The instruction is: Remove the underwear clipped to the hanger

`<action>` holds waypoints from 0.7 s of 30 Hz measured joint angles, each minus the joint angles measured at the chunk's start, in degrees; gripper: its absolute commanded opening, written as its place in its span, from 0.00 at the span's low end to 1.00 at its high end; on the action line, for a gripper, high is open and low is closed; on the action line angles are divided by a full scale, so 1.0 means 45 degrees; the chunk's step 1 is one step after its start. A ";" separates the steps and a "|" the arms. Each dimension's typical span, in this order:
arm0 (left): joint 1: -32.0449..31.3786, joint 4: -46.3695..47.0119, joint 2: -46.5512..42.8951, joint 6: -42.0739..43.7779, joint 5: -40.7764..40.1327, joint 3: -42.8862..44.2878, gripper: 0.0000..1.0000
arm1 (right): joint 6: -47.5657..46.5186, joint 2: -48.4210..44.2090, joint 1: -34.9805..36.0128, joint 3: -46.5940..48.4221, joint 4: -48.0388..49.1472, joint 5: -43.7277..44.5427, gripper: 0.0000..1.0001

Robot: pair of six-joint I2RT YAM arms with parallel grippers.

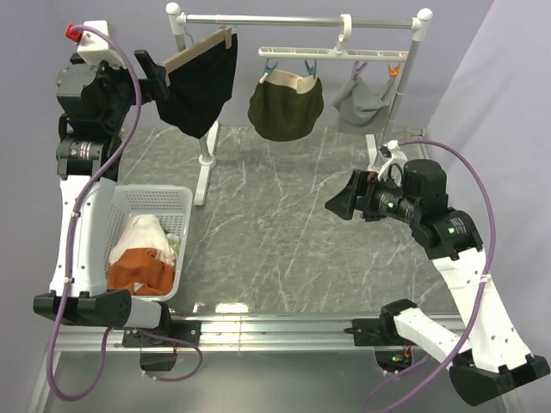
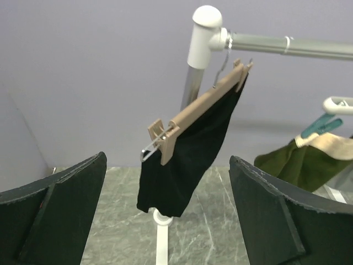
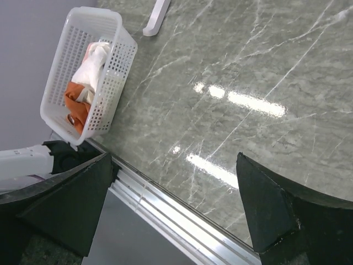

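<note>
I need to move my left gripper next to the tan clamp hanger's near end clip (image 1: 168,70) (image 2: 164,139), above the black underwear's near corner, and close it there.
Three pieces of underwear hang from the rack. A black one (image 1: 202,90) (image 2: 187,160) is held in a tan clamp hanger (image 2: 193,105) at the rack's left end. A dark olive one (image 1: 286,107) (image 2: 300,163) and a light grey one (image 1: 362,103) are clipped to a white peg hanger (image 1: 331,53). My left gripper (image 1: 155,76) (image 2: 167,160) is raised just left of the black underwear, open, and does not touch it. My right gripper (image 1: 344,203) (image 3: 174,160) hovers over the table's right side, open and empty.
A white basket (image 1: 185,194) (image 3: 118,19) at the left holds an orange cloth (image 1: 138,267) and a white cloth (image 1: 146,232). The rack's bar (image 1: 293,19) rests on two white-footed posts (image 1: 205,168). The table's grey marble top (image 3: 182,207) lies under the right gripper.
</note>
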 measured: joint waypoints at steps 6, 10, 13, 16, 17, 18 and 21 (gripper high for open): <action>0.0039 -0.0180 0.0685 -0.0015 -0.1039 0.1156 1.00 | 0.0063 -0.0257 0.0000 -0.0189 -0.0083 -0.0160 1.00; 0.0078 -0.0238 0.0991 0.0039 -0.1185 0.1350 0.99 | 0.0058 -0.0529 0.0000 -0.0597 -0.0194 -0.0257 1.00; 0.0097 -0.0437 0.1370 0.0136 -0.1146 0.1540 1.00 | 0.0058 -0.0597 0.0000 -0.0743 -0.0233 -0.0369 1.00; 0.0199 -0.0476 0.1831 0.0180 -0.1044 0.1681 0.99 | 0.0063 -0.0617 0.0000 -0.0831 -0.0223 -0.0447 1.00; 0.0257 -0.0529 0.1996 0.0180 -0.0971 0.1715 0.99 | 0.0058 -0.0627 0.0000 -0.0855 -0.0223 -0.0461 1.00; 0.0321 -0.0641 0.2186 0.0175 -0.0816 0.1792 0.99 | 0.0058 -0.0641 0.0000 -0.0865 -0.0243 -0.0461 1.00; 0.0442 -0.0787 0.2555 0.0136 -0.0389 0.1909 1.00 | 0.0049 -0.0699 0.0000 -0.0869 -0.0267 -0.0452 1.00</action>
